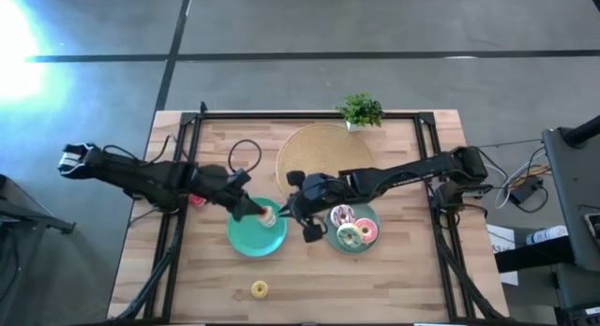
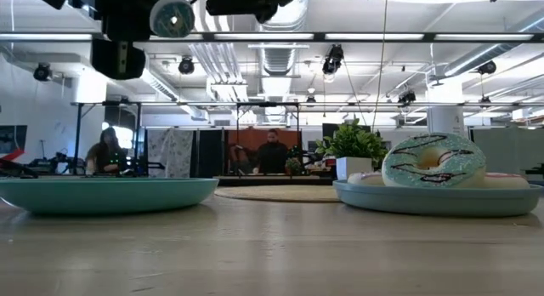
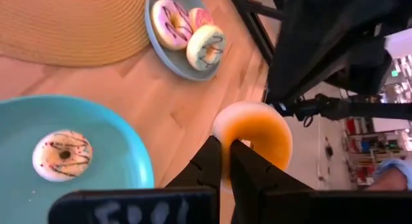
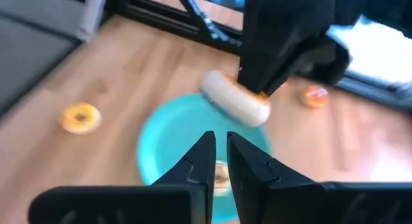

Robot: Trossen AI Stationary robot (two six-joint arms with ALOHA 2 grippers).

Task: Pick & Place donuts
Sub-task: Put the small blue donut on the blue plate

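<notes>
The small donut is standing on edge in my left gripper. Next, my right gripper takes its free rim [image 2: 189,18] and lays it down flat with the icing up.
My left gripper [image 3: 225,161] is shut on a small donut [image 3: 256,139], blue on one face and orange on the other with a white side, above the right edge of the teal plate [image 1: 246,237]. A cream donut with dark drizzle [image 3: 62,155] lies flat on that plate. My right gripper [image 4: 219,149] hovers shut and holds nothing, between the teal plate and the grey-green plate [image 1: 365,245]. That plate carries the three larger donuts [image 1: 352,227]. A yellow donut [image 1: 260,288] and a red-orange one [image 4: 315,95] lie on the table. My left gripper pinches the donut's rim [image 3: 233,135] between its two fingers, which come slanting down from the table's left. The donut is lifted clear of the teal plate and stands tilted beyond the fingertips, white side up as the right wrist view shows it [image 4: 235,105].
A round tan mat [image 1: 319,150] lies toward the far edge, with a small potted plant [image 1: 361,111] beside it. Dark frame rails [image 1: 178,223] run along both table sides. Bare wood lies toward the near edge around the yellow donut. People sit in the room beyond [image 2: 272,153].
</notes>
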